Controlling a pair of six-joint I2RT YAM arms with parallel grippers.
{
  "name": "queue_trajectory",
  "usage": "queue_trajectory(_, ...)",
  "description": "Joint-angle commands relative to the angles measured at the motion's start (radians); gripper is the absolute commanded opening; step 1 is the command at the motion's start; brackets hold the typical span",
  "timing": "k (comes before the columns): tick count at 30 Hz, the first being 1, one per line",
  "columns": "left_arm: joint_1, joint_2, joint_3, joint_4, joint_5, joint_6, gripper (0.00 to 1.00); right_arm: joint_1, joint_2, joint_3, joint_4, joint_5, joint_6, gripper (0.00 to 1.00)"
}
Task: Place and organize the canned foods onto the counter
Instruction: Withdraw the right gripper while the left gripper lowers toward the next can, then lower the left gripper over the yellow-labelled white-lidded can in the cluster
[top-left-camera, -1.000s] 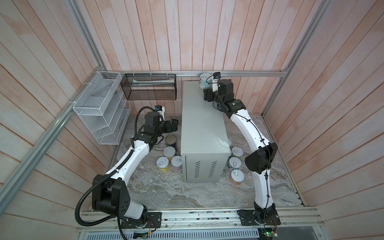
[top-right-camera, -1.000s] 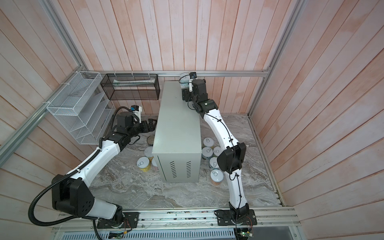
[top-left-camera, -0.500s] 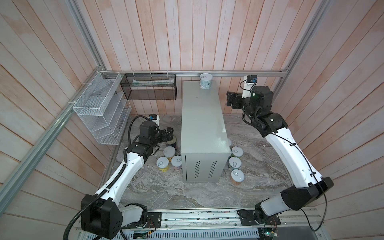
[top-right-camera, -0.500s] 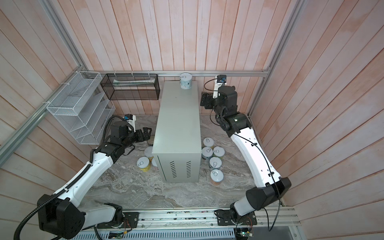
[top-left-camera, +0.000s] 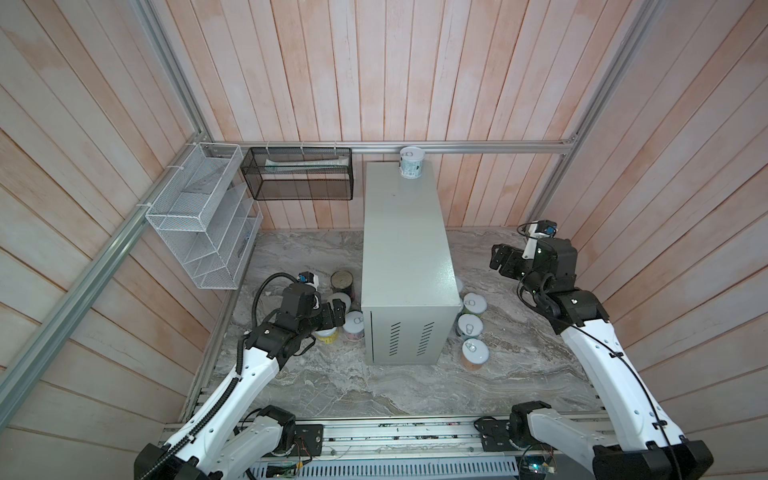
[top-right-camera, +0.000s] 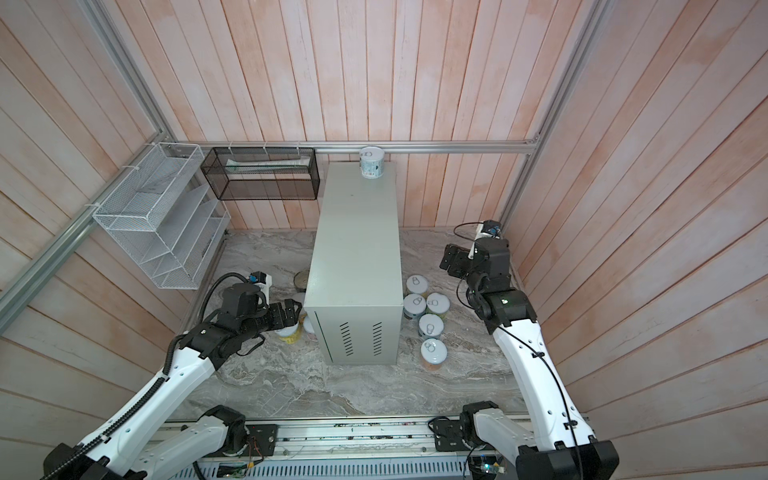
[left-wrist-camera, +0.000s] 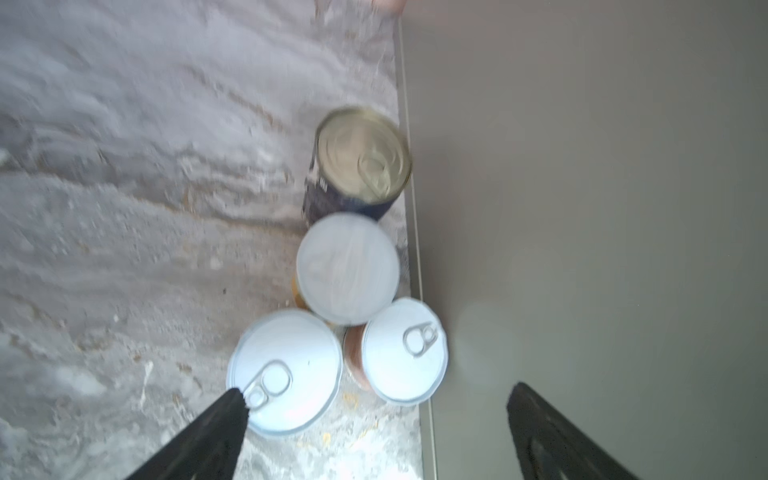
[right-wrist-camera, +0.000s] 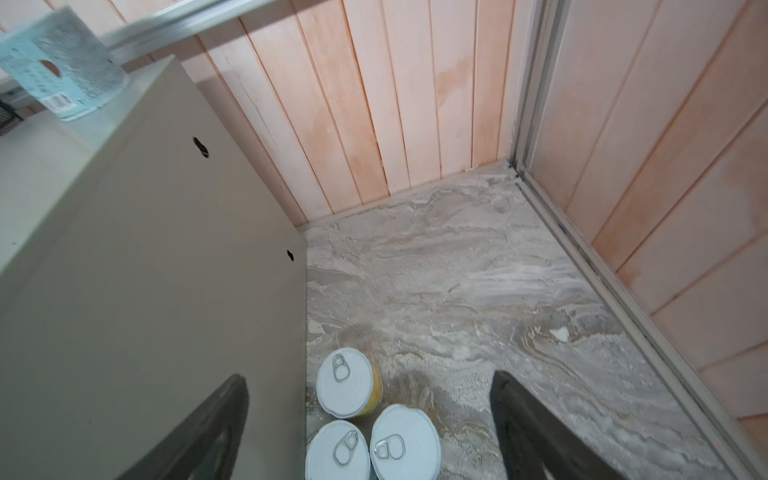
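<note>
The sides of the white-lidded can (top-left-camera: 326, 336) (left-wrist-camera: 285, 372) with the pull ring that stands farthest from the counter should be gripped next by my left gripper as it closes around them.
The counter (top-left-camera: 405, 257) is a tall grey-green box in the middle of both top views. One pale-blue can (top-left-camera: 411, 163) stands upright at its far end, also seen in the right wrist view (right-wrist-camera: 62, 70). My left gripper (left-wrist-camera: 376, 392) hangs open over three white-lidded cans (left-wrist-camera: 284, 372) left of the counter, with a taller dark-blue tin (left-wrist-camera: 361, 158) behind them. My right gripper (right-wrist-camera: 369, 378) is open and empty, raised beside the counter's right side above several cans (top-right-camera: 431, 326) on the marble.
A white wire basket (top-left-camera: 199, 220) and a black mesh basket (top-left-camera: 299, 174) hang on the back-left walls. Grey marble surface (top-left-camera: 332, 382) lies in front of the counter. Wooden walls close in on three sides, and a metal rail (top-left-camera: 395, 434) runs along the front.
The right gripper let go of the pale-blue can on the counter's far end, opened, and drew back down to the right. The left gripper moved back over the cans beside the counter.
</note>
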Motion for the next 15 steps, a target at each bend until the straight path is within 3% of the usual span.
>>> queue_trajectory(1,-0.003,-0.023,-0.054,-0.019,-0.035,-0.075,1.0,-0.016,-0.002,-0.037,0.02,-0.078,0.03,0.92)
queue_trajectory(15,0.002,0.064,-0.115,0.057,-0.102,-0.091,1.0,-0.033,0.055,-0.16,0.149,-0.162,0.065,0.86)
